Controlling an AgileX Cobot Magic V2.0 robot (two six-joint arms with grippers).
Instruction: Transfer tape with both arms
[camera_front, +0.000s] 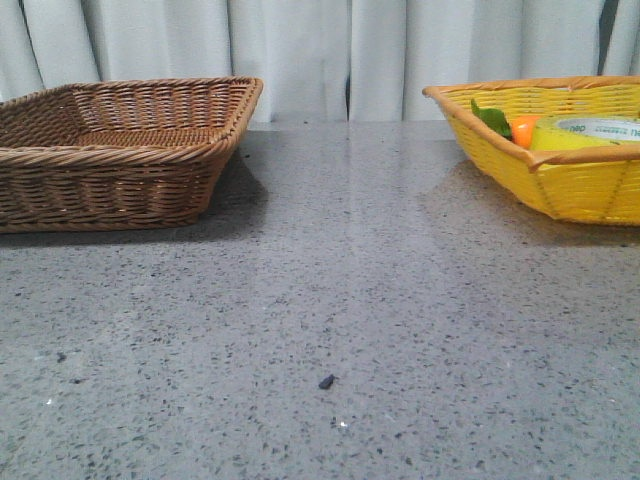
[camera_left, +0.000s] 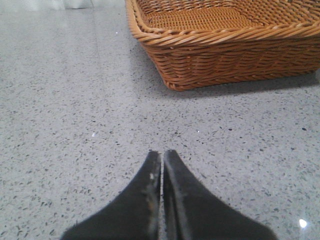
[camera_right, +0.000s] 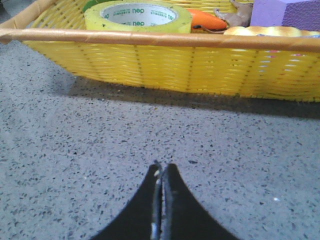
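My right gripper will head to the yellow tape roll next, and there it will close on its side (camera_front: 545, 133) (camera_right: 96, 17) that faces the brown wicker basket.
The yellow tape roll (camera_front: 590, 132) with a white core lies flat in the yellow basket (camera_front: 560, 185) at the back right. In the right wrist view the tape (camera_right: 137, 16) lies behind the basket's rim (camera_right: 150, 39). My right gripper (camera_right: 162, 167) is shut and empty over the grey table, short of the yellow basket. My left gripper (camera_left: 161, 154) is shut and empty over the table, short of the brown wicker basket (camera_left: 225, 45). Neither arm shows in the front view.
The empty brown wicker basket (camera_front: 120, 150) stands at the back left. An orange carrot (camera_right: 205, 21) with green leaves (camera_front: 492, 120), a purple block (camera_right: 285, 12) and a bread-like item (camera_right: 260, 31) share the yellow basket. A small dark chip (camera_front: 326, 381) lies on the table.
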